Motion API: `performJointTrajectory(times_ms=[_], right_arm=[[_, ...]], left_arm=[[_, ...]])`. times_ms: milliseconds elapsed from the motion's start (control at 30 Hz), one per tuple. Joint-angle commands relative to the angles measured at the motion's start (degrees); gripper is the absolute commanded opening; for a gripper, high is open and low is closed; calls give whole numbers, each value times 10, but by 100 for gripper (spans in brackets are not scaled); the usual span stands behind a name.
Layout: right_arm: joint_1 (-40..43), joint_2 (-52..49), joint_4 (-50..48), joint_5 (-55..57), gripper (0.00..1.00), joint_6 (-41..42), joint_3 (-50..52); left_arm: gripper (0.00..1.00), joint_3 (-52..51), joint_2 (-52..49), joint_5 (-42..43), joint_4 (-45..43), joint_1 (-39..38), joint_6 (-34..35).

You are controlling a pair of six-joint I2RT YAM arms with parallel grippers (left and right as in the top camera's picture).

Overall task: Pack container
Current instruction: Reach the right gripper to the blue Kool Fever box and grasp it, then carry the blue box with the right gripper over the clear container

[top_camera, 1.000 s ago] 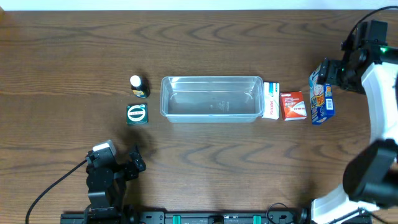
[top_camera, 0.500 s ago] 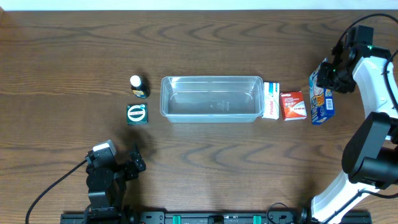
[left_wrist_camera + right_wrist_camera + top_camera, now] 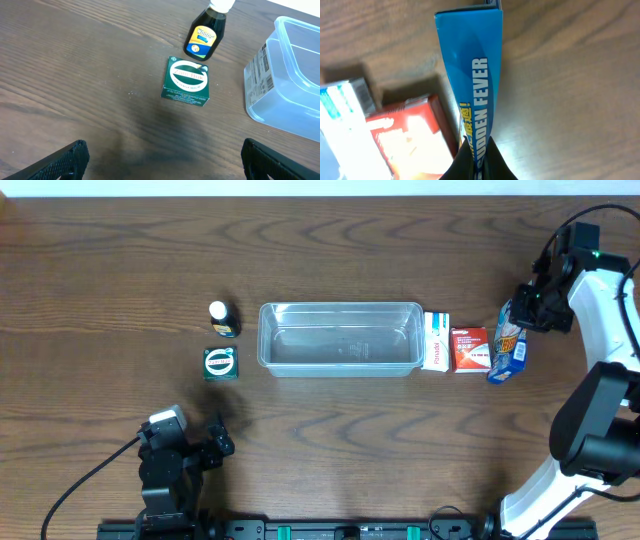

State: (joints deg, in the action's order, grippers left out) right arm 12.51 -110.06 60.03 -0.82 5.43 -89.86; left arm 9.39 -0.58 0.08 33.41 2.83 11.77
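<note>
My right gripper will set the blue box, now tipped on its edge beside a red box, down along the clear container's far side [image 3: 362,328], toward the white box.
The clear container [image 3: 340,306] stands empty at mid-table; its corner [image 3: 260,82] shows in the left wrist view. My right gripper [image 3: 521,308] [image 3: 479,159] is shut on the narrow edge of a blue box [image 3: 506,346] [image 3: 470,75], which stands tipped on its edge beside a red box [image 3: 471,349] [image 3: 410,135] and a white box [image 3: 435,340] [image 3: 342,125]. Left of the container stand a small dark bottle [image 3: 222,318] [image 3: 205,35] and a green box [image 3: 220,363] [image 3: 186,82]. My left gripper [image 3: 222,442] [image 3: 165,167] hovers open near the front, well short of the green box.
The wooden table [image 3: 330,450] runs to a pale strip along the far edge. The right arm's white links [image 3: 610,330] reach along the right side. The left arm's base and a cable [image 3: 90,480] sit at the front left.
My right gripper has shut on the blue box. The box has turned a little, its lower end swung left toward the red box. The left arm is still.
</note>
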Motion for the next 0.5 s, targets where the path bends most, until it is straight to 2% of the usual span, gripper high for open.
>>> performJointTrajectory(times_ms=[0,233,467], right_arm=[[-18,73,15,1,3,0,-41],[-90,190,20,-10,1,-9,-47],[-224,240,-25,-80,1,-180,-46]], left_arm=[[98,-7,3,4,0,-3,-1],[98,-7,3,4,0,-3,-2],[98,-7,3,4,0,-3,-2]])
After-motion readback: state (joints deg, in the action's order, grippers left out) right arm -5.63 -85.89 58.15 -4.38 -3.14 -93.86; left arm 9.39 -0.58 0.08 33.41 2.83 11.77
